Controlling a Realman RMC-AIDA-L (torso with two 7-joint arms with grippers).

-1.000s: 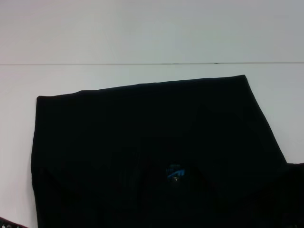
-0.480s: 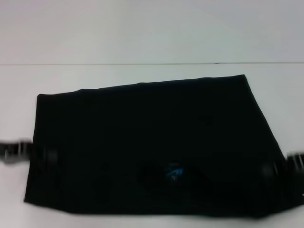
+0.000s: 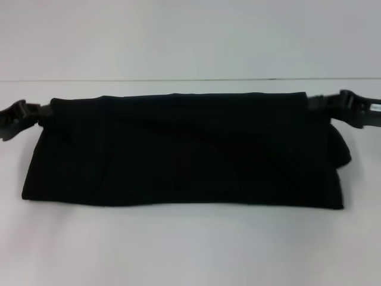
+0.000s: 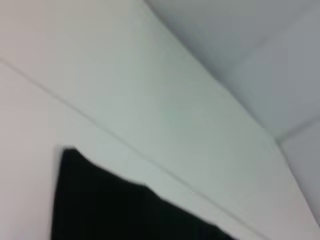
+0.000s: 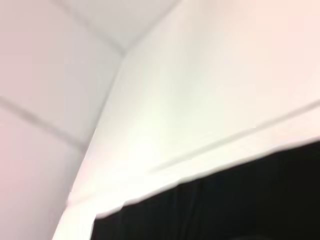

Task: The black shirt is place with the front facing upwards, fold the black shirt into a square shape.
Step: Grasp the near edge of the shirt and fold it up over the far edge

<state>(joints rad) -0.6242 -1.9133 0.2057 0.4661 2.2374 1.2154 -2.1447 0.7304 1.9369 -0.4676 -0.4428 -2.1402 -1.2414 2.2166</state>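
Next, I let go of the black shirt's far corner with my right gripper, placing it on the thin seam line (image 3: 282,75) that lies just behind the shirt.
The black shirt (image 3: 178,152) lies on the white table as a wide, low band, doubled over on itself; no lettering or label shows. My left gripper (image 3: 41,113) is at the band's far left corner, shut on the cloth edge. At the far right corner my right gripper (image 3: 314,102) is shut on the same edge. The cloth looks bunched at the right end. The left wrist view shows a black shirt corner (image 4: 110,210) against the table. The black shirt edge (image 5: 225,205) fills the low part of the right wrist view. Neither wrist view shows its fingers.
The white table (image 3: 178,244) runs all around the shirt, with bare surface in front of it. A thin seam line (image 3: 178,79) crosses the table behind the shirt.
Both grippers came into view at the sides and carried the shirt's near edge away from me to the far edge. The shirt is now half as deep, and the blue neck label is covered.
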